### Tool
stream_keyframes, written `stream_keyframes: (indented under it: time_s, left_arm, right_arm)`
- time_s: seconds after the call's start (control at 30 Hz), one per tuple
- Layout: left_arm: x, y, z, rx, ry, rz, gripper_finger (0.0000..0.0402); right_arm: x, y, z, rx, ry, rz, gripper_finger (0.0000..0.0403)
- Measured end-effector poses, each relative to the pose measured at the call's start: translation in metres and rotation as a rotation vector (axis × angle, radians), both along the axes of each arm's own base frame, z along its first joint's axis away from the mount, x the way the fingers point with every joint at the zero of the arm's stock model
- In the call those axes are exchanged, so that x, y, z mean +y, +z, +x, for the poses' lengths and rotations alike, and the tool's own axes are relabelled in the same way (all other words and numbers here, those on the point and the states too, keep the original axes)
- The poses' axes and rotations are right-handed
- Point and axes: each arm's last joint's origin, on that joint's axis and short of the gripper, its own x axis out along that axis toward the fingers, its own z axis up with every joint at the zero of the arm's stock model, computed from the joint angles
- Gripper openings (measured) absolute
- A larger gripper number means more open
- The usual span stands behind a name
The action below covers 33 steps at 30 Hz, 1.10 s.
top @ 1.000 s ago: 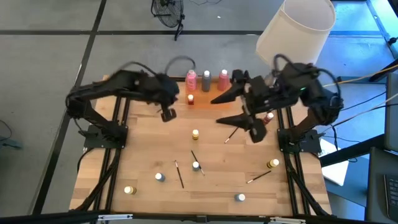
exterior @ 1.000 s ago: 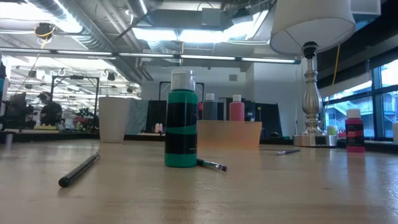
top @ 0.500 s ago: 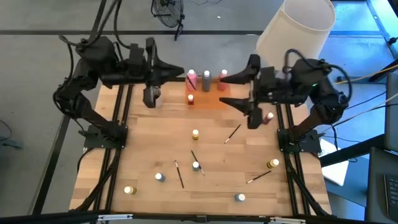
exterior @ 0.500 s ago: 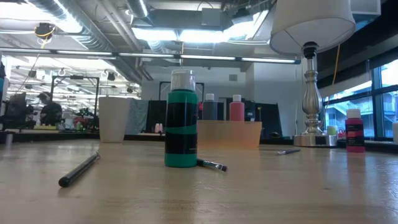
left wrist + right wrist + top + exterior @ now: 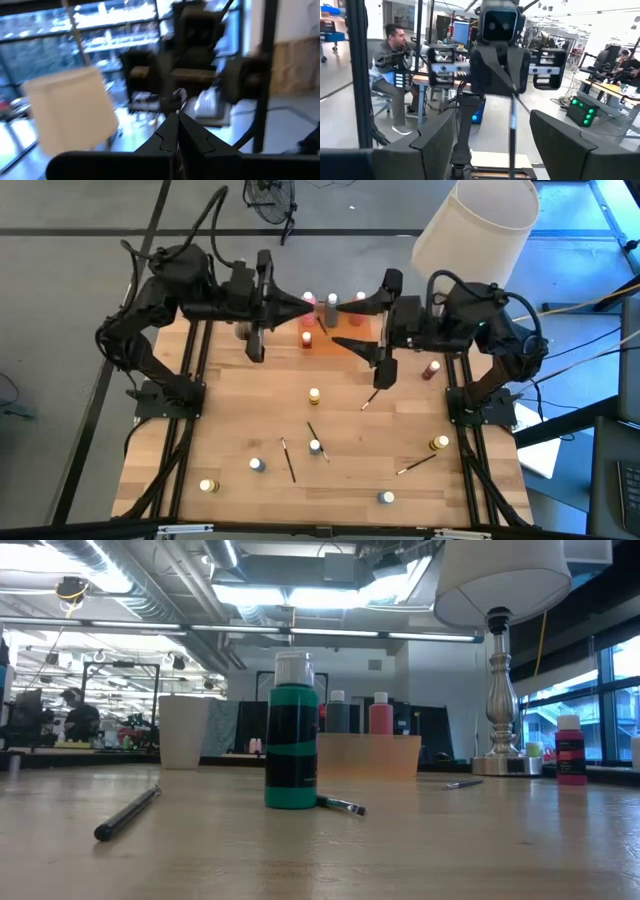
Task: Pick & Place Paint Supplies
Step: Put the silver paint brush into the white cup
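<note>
The robot's left gripper will release the thin dark brush inside the beige cup [image 5: 253,337] near the far corner of the table. The brush is now raised above the orange tray.
My left gripper [image 5: 312,304] is raised over the table's far side. It points level toward the right arm and is shut on a thin dark brush [image 5: 512,130]. My right gripper [image 5: 345,322] faces it, open, with its fingers on either side of the brush and apart from it. On the orange tray [image 5: 345,345] under them stand white-capped bottles [image 5: 333,302] and a white-lidded red pot [image 5: 307,338]. Loose brushes [image 5: 312,430] and small pots [image 5: 314,394] are scattered over the table. In the low view a green bottle [image 5: 292,740] stands close by. My left gripper pinches the brush near its upper end [image 5: 513,102] between its shut fingertips [image 5: 177,120]. The fingers are level and point toward the table's right. The brush hangs roughly upright below them, clear of the table and the tray.
A lamp [image 5: 475,230] stands at the far right corner. A beige cup [image 5: 185,730] stands at the far left. More pots lie near the front edge [image 5: 207,485] [image 5: 386,497] and along the right side [image 5: 440,442]. People sit in the room beyond [image 5: 390,65].
My left gripper has risen from over the table's left middle toward the far edge. It has tipped from pointing down to level and now faces the right arm, staying shut. My right gripper has rolled and shifted toward the left gripper, still open.
</note>
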Motion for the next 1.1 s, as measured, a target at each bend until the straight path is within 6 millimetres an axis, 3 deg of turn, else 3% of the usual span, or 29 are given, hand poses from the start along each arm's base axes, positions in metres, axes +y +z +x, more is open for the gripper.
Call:
stream_keyframes:
  time_s: [0.33,0.5,0.67,0.9,1.1]
  left_arm:
    - [0.012,-0.001,-0.066,0.13,0.355,0.0,0.0002]
    - [0.02,-0.02,-0.092,0.14,0.475,-0.057,0.0002]
    - [0.027,-0.067,-0.105,0.089,0.573,-0.104,0.0002]
    - [0.034,-0.156,-0.133,-0.094,0.766,-0.207,0.0002]
    - [0.036,-0.223,-0.147,-0.095,0.952,-0.267,0.0002]
  right_arm:
    - [0.017,-0.005,-0.006,0.052,0.061,-0.006,0.0261]
    - [0.024,-0.005,-0.008,0.058,0.083,-0.007,0.0261]
    - [0.027,-0.005,-0.009,0.058,0.096,-0.007,0.0261]
    - [0.029,-0.005,-0.01,0.058,0.101,-0.007,0.0261]
    - [0.029,-0.005,-0.01,0.058,0.101,-0.007,0.0261]
